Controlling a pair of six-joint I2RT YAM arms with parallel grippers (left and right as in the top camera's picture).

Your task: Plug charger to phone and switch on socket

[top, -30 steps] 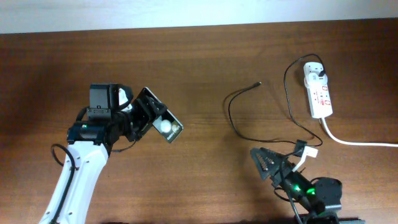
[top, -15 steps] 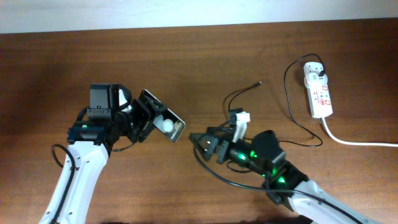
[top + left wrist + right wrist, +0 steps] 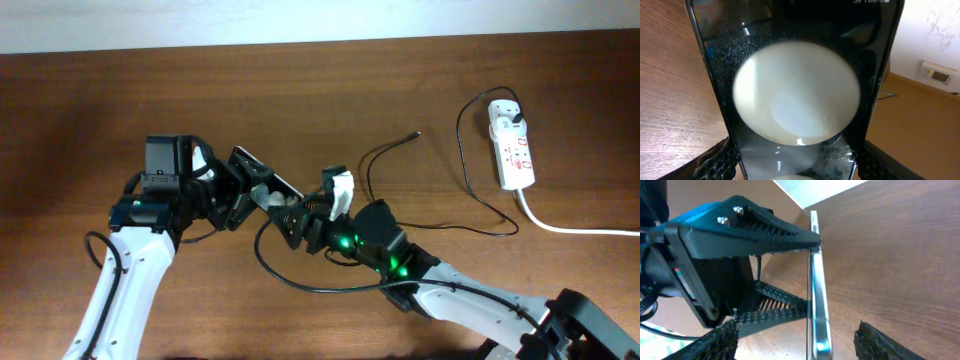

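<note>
My right gripper should hold the phone, as my left gripper spans the phone's width, while my left gripper turns and takes the phone's thin edge (image 3: 819,297).
My left gripper (image 3: 243,190) is shut on the black glossy phone (image 3: 262,180) and holds it tilted above the table. In the left wrist view the phone (image 3: 797,92) fills the frame with a white round blob, between my fingers (image 3: 715,161). My right gripper (image 3: 290,222) is open at the phone's lower end. In the right wrist view the phone (image 3: 815,280) stands edge-on between its spread fingers (image 3: 715,341), apart from both. The charger's thin black cable (image 3: 372,190) lies on the table, its tip (image 3: 416,133) free. Its white adapter (image 3: 505,112) sits in the socket strip (image 3: 514,155).
The power strip's thick white cord (image 3: 575,229) runs off to the right edge. The right arm's own black cable (image 3: 290,280) loops through the air and over the arm. A pale wall strip borders the table's far edge.
My right arm has swept from the lower right across to the left and now has its open jaws at the phone. The left arm has kept hold of the phone, nearly still.
</note>
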